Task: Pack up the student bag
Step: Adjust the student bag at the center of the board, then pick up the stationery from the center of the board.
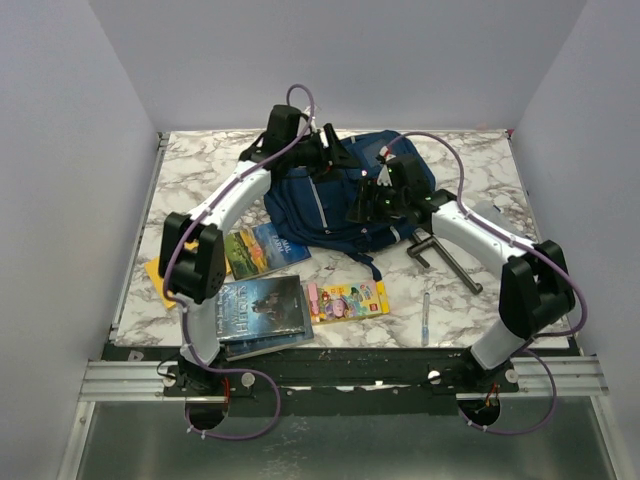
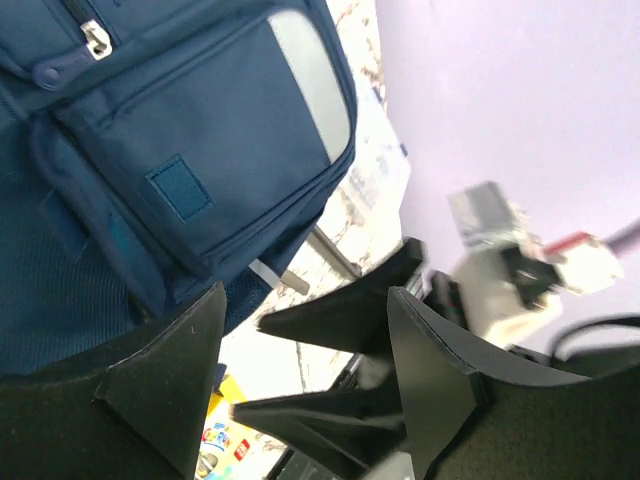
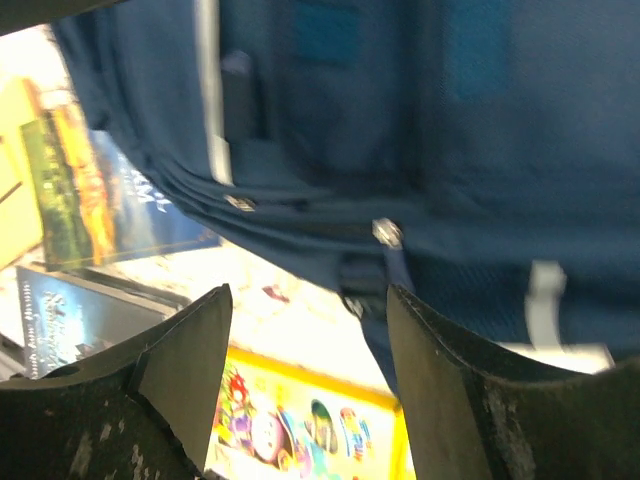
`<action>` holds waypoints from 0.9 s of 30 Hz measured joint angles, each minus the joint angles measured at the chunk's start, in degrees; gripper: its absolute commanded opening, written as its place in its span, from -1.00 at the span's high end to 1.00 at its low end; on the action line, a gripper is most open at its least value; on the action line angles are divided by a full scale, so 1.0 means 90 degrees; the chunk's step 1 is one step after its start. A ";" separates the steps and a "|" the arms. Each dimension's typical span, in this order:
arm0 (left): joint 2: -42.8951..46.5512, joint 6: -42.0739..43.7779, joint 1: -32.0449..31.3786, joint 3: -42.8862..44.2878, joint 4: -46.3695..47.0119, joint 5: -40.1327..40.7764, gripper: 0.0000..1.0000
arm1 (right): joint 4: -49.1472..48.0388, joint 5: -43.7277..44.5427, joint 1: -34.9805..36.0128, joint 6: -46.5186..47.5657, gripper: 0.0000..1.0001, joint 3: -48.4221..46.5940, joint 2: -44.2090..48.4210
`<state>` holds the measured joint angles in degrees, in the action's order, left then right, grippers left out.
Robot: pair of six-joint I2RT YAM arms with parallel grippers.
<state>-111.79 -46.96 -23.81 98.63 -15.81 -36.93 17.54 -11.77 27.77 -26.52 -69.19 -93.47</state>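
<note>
I need to next move my right gripper to the pen beside the colourful yellow box and close it on the pen's body (image 1: 426, 306) near its far end.
The student bag (image 1: 335, 200), navy blue with grey stripes, lies at the middle back of the table. My left gripper (image 1: 338, 152) is open and empty above the bag's far top edge. In the left wrist view (image 2: 305, 300) the bag's front pocket (image 2: 190, 150) fills the upper left. My right gripper (image 1: 363, 207) is open and empty just above the bag's lower front. In the right wrist view (image 3: 310, 300) it hovers over the bag's edge (image 3: 400, 120), near a metal zipper pull (image 3: 385, 233). Its black fingers (image 2: 340, 315) show between my left fingers.
In front of the bag lie a landscape-cover book (image 1: 265, 248), a dark book stack (image 1: 262, 305), a colourful yellow box (image 1: 347, 300) and a pen (image 1: 425, 318). A black clamp (image 1: 440, 255) lies to the right. A yellow item (image 1: 158, 275) sits at the left.
</note>
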 measured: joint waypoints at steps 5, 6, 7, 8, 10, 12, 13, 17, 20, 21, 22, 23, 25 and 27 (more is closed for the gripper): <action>-0.0981 0.0138 -0.0294 0.0457 -0.0240 -0.0231 -0.28 | 0.1654 0.1207 0.0007 -0.0593 -0.34 0.0141 0.0772; -0.1069 0.0163 -0.0333 0.0457 -0.0374 -0.0233 -0.28 | 0.1955 0.1409 0.0005 -0.0707 -0.34 0.0272 0.0986; -0.1156 0.0216 -0.0367 0.0457 -0.0556 -0.0231 -0.29 | 0.2249 0.1586 0.0005 -0.0818 -0.34 0.0391 0.1168; -0.1212 0.0279 -0.0381 0.0454 -0.0741 -0.0226 -0.31 | 0.2620 0.1826 0.0019 -0.0952 -0.33 0.0554 0.1387; -0.1224 0.0415 -0.0372 0.0396 -0.0974 -0.0192 -0.34 | 0.3184 0.2200 0.0090 -0.1239 -0.22 0.0872 0.1685; -0.1149 0.0571 -0.0352 0.0294 -0.1071 -0.0117 -0.34 | 0.3589 0.2433 0.0180 -0.1430 -0.05 0.1231 0.1870; -0.1090 0.0653 -0.0350 0.0223 -0.1110 -0.0097 -0.34 | 0.3750 0.2494 0.0209 -0.1542 -0.01 0.1404 0.1906; -0.0974 0.0843 -0.0296 -0.0029 -0.1163 -0.0097 -0.34 | 0.3983 0.2603 0.0257 -0.1819 0.04 0.1948 0.1870; -0.0974 0.0889 -0.0299 -0.0151 -0.1168 -0.0109 -0.34 | 0.3978 0.2693 0.0260 -0.1970 0.13 0.2217 0.1773; -0.0974 0.0908 -0.0296 -0.0185 -0.1173 -0.0112 -0.34 | 0.3961 0.2715 0.0265 -0.2016 0.15 0.2278 0.1700; -0.0974 0.0920 -0.0296 -0.0199 -0.1183 -0.0112 -0.34 | 0.3927 0.2732 0.0274 -0.2062 0.16 0.2346 0.1627; -0.0974 0.0937 -0.0296 -0.0202 -0.1188 -0.0112 -0.34 | 0.3898 0.2759 0.0284 -0.2108 0.16 0.2412 0.1557; -0.0971 0.0950 -0.0296 -0.0204 -0.1185 -0.0119 -0.34 | 0.3874 0.2803 0.0340 -0.2203 0.23 0.2533 0.1433; -0.0971 0.0959 -0.0299 -0.0204 -0.1185 -0.0129 -0.34 | 0.3871 0.2875 0.0379 -0.2288 0.25 0.2591 0.1382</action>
<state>-120.53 -38.33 -26.50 96.79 -26.48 -38.09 52.38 14.11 31.18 -47.11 -45.87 -81.03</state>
